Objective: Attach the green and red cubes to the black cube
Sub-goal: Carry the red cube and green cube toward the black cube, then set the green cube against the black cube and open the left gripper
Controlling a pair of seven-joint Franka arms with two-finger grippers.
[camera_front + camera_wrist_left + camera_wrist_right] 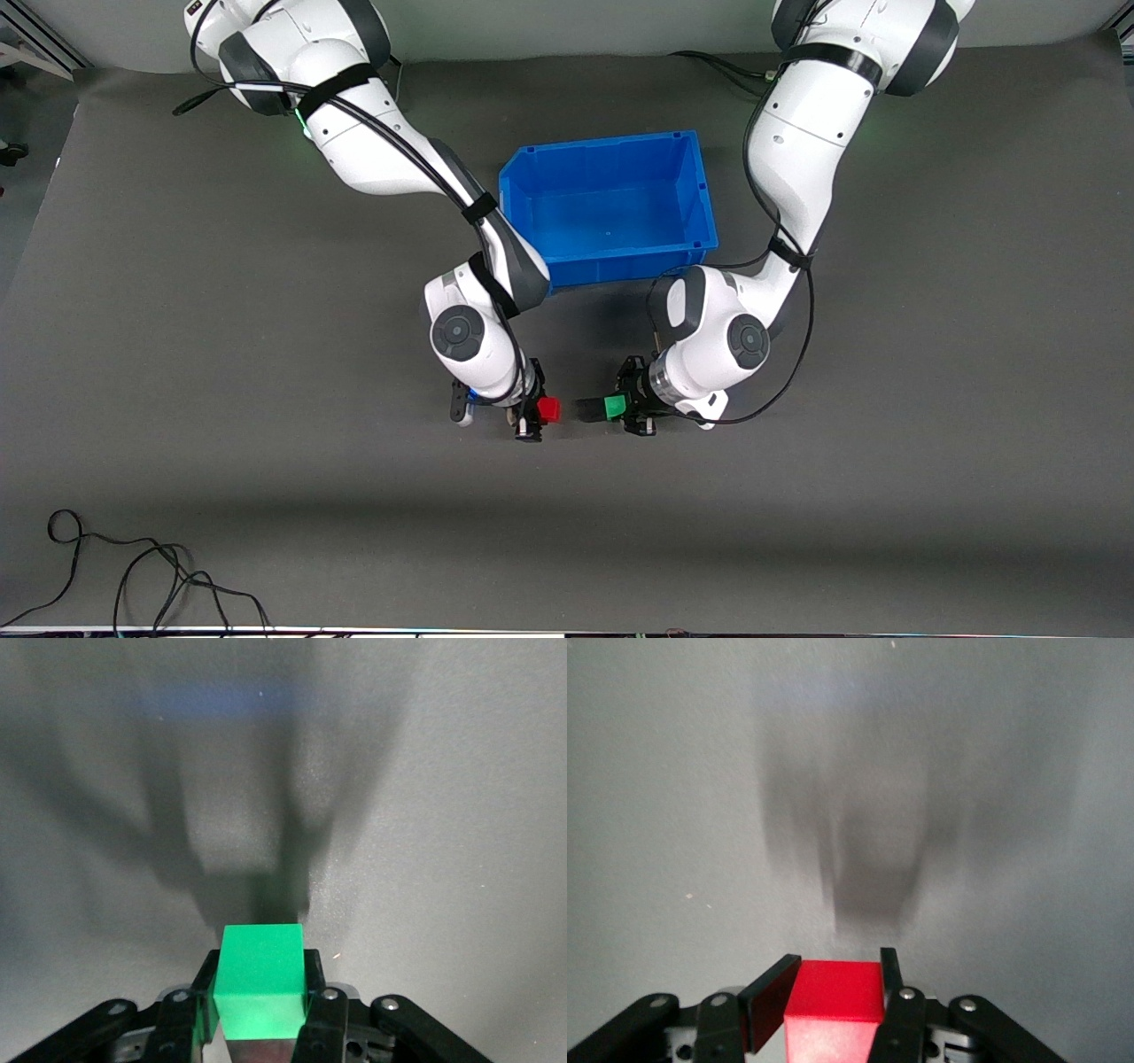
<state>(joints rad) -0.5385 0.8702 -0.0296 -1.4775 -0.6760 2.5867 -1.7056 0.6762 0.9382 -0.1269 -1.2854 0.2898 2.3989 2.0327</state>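
Note:
The red cube, now a small gap from black, will be let go by my right gripper on the table [573, 416], against the black cube's side that faces away from green.
My left gripper [623, 408] is shut on the green cube [615, 407] and holds it just above the table; in the left wrist view the green cube [260, 979] sits between the fingers of the left gripper [260, 973]. A small black cube [589, 408] shows against the green cube's side that faces the red cube; the left wrist view shows only part of it. My right gripper [534, 413] is shut on the red cube [548, 408], seen between the fingers of the right gripper [837, 981] as the red cube [835, 992]. A small gap separates red and black.
An empty blue bin [611, 142] stands farther from the front camera than both grippers, between the two arms. A loose black cable [133, 567] lies near the front edge at the right arm's end of the table.

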